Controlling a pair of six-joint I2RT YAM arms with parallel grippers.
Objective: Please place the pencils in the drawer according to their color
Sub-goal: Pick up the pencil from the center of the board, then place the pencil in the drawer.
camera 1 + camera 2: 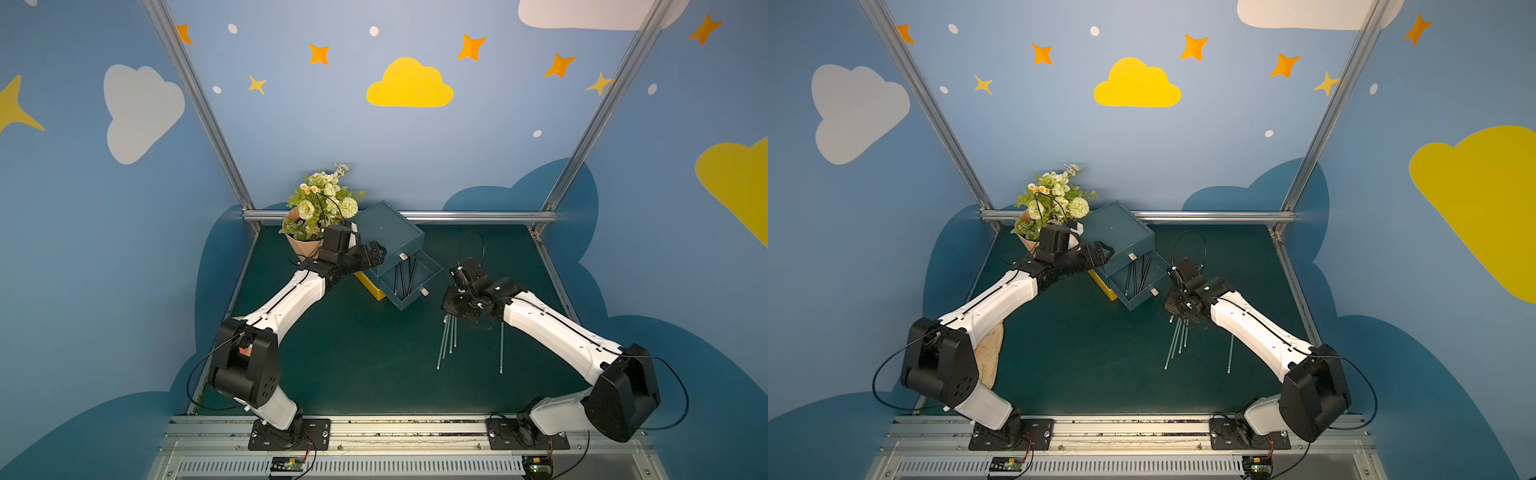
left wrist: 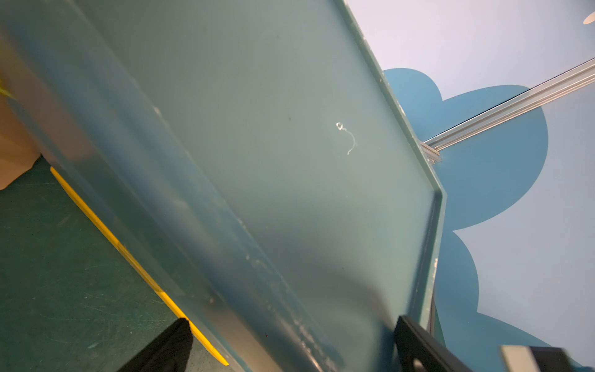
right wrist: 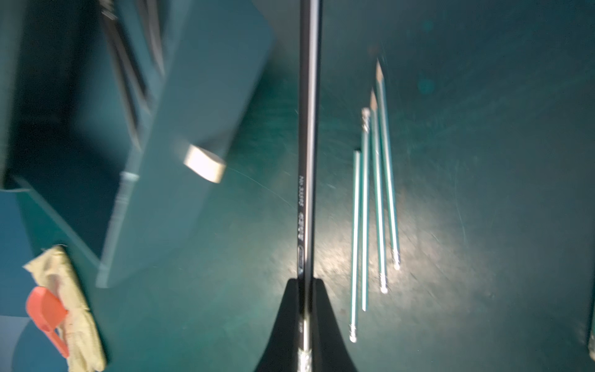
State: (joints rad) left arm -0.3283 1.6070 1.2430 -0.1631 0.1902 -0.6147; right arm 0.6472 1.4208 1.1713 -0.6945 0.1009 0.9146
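The robot's right gripper needs to release the black pencil, now held just beside the open drawer's front, on top of the black pencils in the open lower drawer (image 1: 402, 277) (image 3: 115, 68).
A teal drawer unit (image 1: 386, 232) (image 1: 1117, 232) (image 2: 289, 161) stands at the back of the mat. Its lower drawer (image 1: 432, 272) (image 1: 1160, 274) (image 3: 193, 96) is pulled out, with black pencils (image 1: 405, 276) (image 1: 1136, 276) lying in it. My left gripper (image 1: 376, 253) (image 1: 1104, 251) (image 2: 291, 319) is open, its fingers spread against the unit's left side. My right gripper (image 1: 457, 303) (image 1: 1179, 301) (image 3: 307, 283) is shut on a black pencil (image 3: 308, 128), just right of the open drawer's front. Several green pencils (image 1: 449, 336) (image 1: 1179, 340) (image 3: 380, 193) lie on the mat beneath it. A single pencil (image 1: 502, 349) (image 1: 1230, 353) lies further right.
A flower bouquet (image 1: 320, 208) (image 1: 1054, 203) stands behind my left arm. A yellow strip (image 1: 368, 284) (image 2: 128, 257) shows at the unit's base. A beige cloth (image 1: 988, 353) (image 3: 74, 306) with a red scoop (image 3: 45, 312) lies at the mat's left edge. Metal rails (image 1: 478, 216) border the mat.
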